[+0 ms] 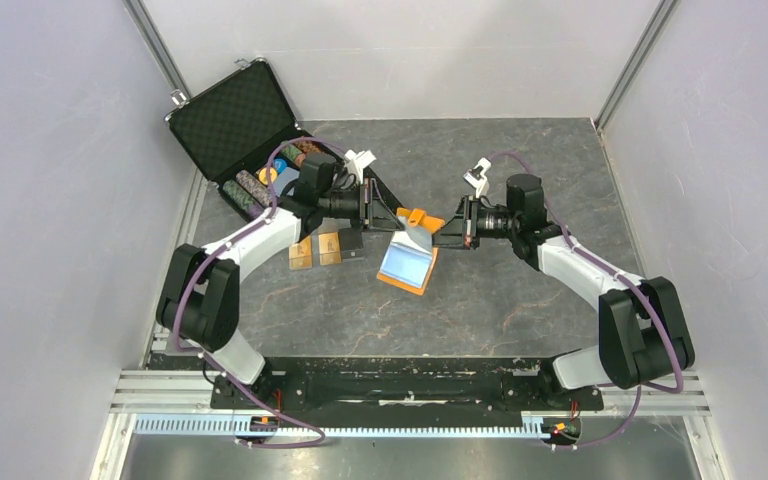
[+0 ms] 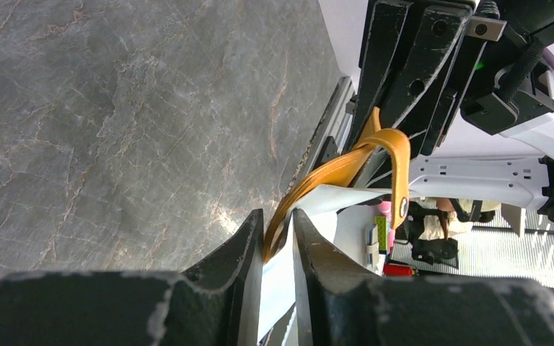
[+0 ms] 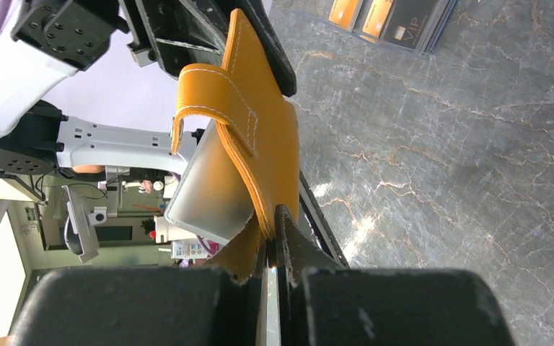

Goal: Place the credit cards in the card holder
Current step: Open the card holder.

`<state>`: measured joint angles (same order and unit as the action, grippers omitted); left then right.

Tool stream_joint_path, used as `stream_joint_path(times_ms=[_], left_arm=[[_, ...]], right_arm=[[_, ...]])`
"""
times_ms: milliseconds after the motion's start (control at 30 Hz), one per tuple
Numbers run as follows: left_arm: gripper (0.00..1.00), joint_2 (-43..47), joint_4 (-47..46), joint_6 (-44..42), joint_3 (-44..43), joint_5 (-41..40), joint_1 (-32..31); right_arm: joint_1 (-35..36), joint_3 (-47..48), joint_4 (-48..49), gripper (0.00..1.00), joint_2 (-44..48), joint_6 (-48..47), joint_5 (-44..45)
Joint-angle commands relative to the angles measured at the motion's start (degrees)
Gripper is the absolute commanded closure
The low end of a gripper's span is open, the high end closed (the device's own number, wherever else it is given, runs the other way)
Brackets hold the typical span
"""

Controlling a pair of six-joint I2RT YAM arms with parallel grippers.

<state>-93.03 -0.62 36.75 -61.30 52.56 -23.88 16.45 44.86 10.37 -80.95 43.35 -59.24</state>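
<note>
The pale inner page bows up off the orange card holder. My left gripper will open and take the card holder's edge [image 1: 406,213] by the strap with the page flat.
The orange card holder [image 1: 410,255] with light blue lining hangs open above the table centre, held from both sides. My left gripper [image 1: 392,222] is shut on its left edge; the left wrist view shows the orange flap [image 2: 332,173] and the blue lining between my fingers. My right gripper [image 1: 438,230] is shut on its right edge; the right wrist view shows the orange cover [image 3: 260,115] with its strap. Two gold-tan credit cards [image 1: 315,250] and a black card [image 1: 352,240] lie on the table under my left arm. They also show in the right wrist view [image 3: 389,18].
An open black foam-lined case [image 1: 245,135] holding chip stacks stands at the back left. White walls close in the grey marbled table [image 1: 520,290] on three sides.
</note>
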Motion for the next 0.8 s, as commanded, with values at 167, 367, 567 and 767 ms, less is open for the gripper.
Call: stream_joint_path(times_ms=[167,367,567,767], left_arm=[[0.66,1.37,5.46,-7.78,-7.25,-0.17,-0.38],[0.75,-0.75,-1.15,-3.80,-6.43,4.07,-0.42],[0.80,-1.73,-1.18,-3.36,-5.24,4.48,-0.30],[0.53,-3.57,0.26,-0.45,-4.80,0.45,1.88]], right_arm=[[1.04,1.85,-6.78,1.00,-1.93,-2.80,-1.43],[1.13,2.07,-6.70,1.00,-1.94,-2.75,-1.59],[1.09,2.07,-6.60,1.00,-2.36,-1.52,-1.07],[1.04,1.13,-7.34,1.00,-3.76,2.58,-0.75]])
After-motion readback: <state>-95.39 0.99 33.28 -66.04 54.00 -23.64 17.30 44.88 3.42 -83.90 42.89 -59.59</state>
